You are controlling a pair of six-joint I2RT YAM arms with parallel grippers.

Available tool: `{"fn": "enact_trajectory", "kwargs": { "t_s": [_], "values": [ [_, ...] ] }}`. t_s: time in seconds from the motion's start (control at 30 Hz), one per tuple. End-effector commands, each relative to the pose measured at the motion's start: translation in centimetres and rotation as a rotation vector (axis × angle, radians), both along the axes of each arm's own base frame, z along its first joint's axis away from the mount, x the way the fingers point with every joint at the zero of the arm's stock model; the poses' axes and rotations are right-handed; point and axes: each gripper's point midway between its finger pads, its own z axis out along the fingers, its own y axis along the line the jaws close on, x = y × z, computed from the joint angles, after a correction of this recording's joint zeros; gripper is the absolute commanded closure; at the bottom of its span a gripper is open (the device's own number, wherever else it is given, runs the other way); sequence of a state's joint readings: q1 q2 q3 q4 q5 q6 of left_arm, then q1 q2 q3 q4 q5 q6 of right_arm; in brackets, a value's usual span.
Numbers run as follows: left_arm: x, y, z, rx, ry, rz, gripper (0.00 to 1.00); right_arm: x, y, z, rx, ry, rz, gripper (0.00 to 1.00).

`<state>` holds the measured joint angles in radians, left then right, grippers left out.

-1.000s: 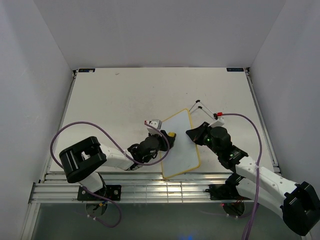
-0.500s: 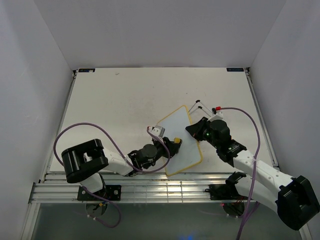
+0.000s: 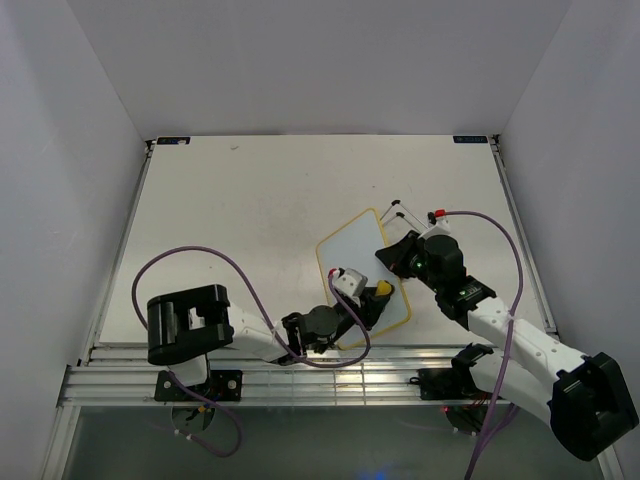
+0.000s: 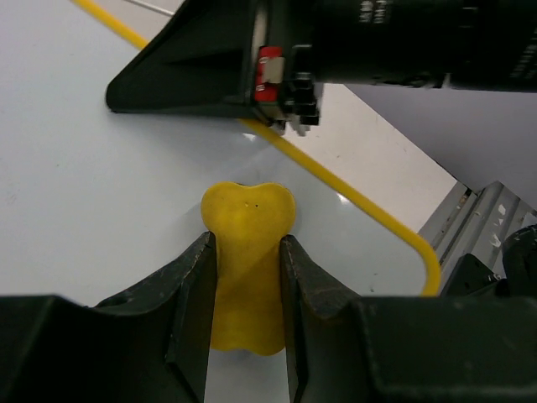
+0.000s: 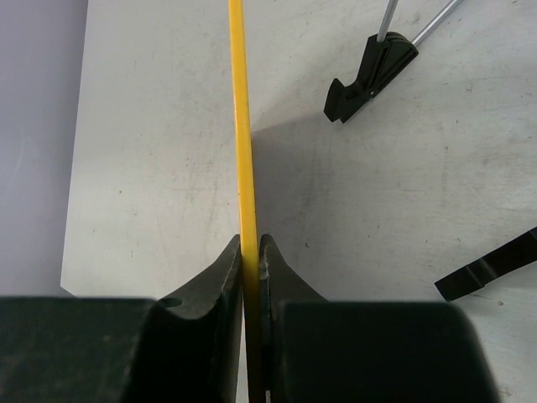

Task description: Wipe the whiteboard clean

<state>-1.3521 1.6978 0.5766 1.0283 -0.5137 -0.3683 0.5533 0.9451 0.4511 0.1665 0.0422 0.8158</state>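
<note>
Next, I release the yellow eraser from my left gripper on the bare table (image 3: 283,298) beside the whiteboard, opposite my right gripper.
The whiteboard (image 3: 352,253), white with a thin yellow frame, lies tilted near the middle of the table; no writing shows on it. My left gripper (image 3: 377,296) is shut on a yellow peanut-shaped eraser (image 3: 383,289) pressed on the board's near right corner. The left wrist view shows the eraser (image 4: 247,220) between the fingers (image 4: 195,285), on the white surface (image 4: 84,193) near the frame. My right gripper (image 3: 390,256) is shut on the board's right edge; in the right wrist view its jaws (image 5: 250,245) pinch the yellow frame (image 5: 241,101) edge-on.
The board's wire stand (image 3: 403,213) juts out behind its far right corner, with two black feet (image 5: 369,71) (image 5: 491,267) on the table. The metal rail (image 3: 300,378) runs along the near edge. Purple cables (image 3: 190,258) loop over both arms.
The left gripper has carried the eraser across the board from its left edge to its near right corner. The board has shifted slightly to the right with the right gripper still on it.
</note>
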Motion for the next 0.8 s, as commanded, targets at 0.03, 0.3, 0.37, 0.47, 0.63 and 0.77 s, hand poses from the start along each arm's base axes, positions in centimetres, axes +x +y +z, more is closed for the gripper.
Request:
{"fn": "enact_trajectory", "kwargs": {
  "t_s": [0.03, 0.3, 0.37, 0.47, 0.63, 0.77],
  "values": [
    [-5.5, -1.4, -6.7, 0.258, 0.014, -0.225, 0.95, -1.3, 4.0, 4.8, 0.163, -0.032, 0.147, 0.92],
    [-6.8, -0.2, -7.9, 0.288, 0.015, -0.247, 0.95, -0.9, 4.1, 5.2, 0.158, -0.020, 0.166, 0.92],
    [-7.6, -0.2, -8.4, 0.301, 0.007, -0.261, 0.95, -0.7, 3.9, 5.4, 0.159, -0.026, 0.156, 0.92],
    [-8.6, -0.5, -9.2, 0.330, -0.013, -0.282, 0.95, -0.3, 4.0, 5.7, 0.154, -0.026, 0.156, 0.92],
    [-9.9, -1.3, -10.2, 0.369, -0.047, -0.303, 0.95, -0.1, 4.1, 5.9, 0.147, -0.026, 0.159, 0.92],
    [-11.4, -1.5, -10.6, 0.375, -0.053, -0.329, 0.95, 0.2, 3.8, 5.7, 0.139, -0.023, 0.151, 0.92]
  ]
}}
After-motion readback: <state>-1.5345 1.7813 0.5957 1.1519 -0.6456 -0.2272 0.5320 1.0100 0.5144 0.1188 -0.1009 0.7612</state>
